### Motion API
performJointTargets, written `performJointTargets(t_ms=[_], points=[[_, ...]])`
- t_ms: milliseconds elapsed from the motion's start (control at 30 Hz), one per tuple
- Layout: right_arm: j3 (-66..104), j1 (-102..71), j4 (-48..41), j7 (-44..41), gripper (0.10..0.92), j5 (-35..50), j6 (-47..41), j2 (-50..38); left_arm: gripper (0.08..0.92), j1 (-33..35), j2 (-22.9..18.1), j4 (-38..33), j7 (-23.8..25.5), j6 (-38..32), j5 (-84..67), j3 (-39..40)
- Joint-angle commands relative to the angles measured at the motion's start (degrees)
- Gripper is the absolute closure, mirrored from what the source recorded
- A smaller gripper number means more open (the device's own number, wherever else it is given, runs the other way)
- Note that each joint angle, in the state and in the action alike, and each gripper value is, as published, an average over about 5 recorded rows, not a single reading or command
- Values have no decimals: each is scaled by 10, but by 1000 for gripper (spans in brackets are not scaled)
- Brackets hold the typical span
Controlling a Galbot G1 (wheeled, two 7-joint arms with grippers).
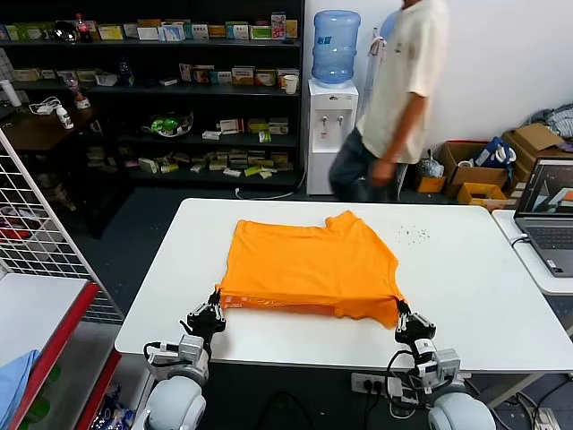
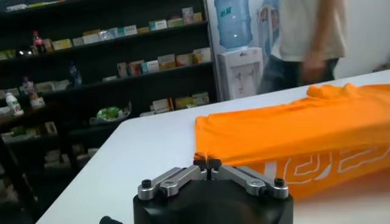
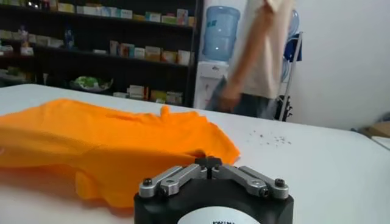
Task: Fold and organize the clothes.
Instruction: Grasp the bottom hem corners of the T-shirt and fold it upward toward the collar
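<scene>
The T-shirt's raised upper edge is pinched in my left gripper, so I will put it down and take the lettered layer's near corner point(image 1: 227, 304) before pulling the T-shirt closer.
The bright orange T-shirt point(image 1: 309, 264) lies on the white table point(image 1: 466, 287), folded over, with white lettering showing along its near edge point(image 2: 317, 167). My left gripper point(image 1: 215, 301) is at the shirt's near left corner, jaws shut, with orange fabric pinched at the tips point(image 2: 207, 161). My right gripper point(image 1: 402, 313) is at the near right corner, jaws shut against the shirt's edge point(image 3: 208, 161). The shirt also shows in the right wrist view point(image 3: 116, 146). Both grippers sit low, close to the table's front edge.
A person point(image 1: 403, 90) walks behind the table's far edge. A laptop point(image 1: 551, 215) stands on a side table at the right. A wire rack point(image 1: 36, 224) and a blue cloth point(image 1: 13, 381) are at the left. Small specks point(image 1: 412, 235) lie on the table.
</scene>
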Motion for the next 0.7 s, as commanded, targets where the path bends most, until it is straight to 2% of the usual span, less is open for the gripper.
performJointTargets(t_ms=[33, 400, 500, 700], points=[[-21, 99, -66, 4, 902, 29, -26, -10, 908, -96, 14, 76, 0, 7, -20, 33], [-50, 145, -112, -14, 889, 52, -40, -4, 899, -102, 31, 68, 11, 23, -65, 45], [-53, 130, -98, -19, 827, 54, -46, -8, 841, -86, 39, 48, 11, 25, -89, 45], [-41, 66, -35, -10, 655, 58, -90, -19, 669, -48, 51, 5, 1, 40, -128, 44]])
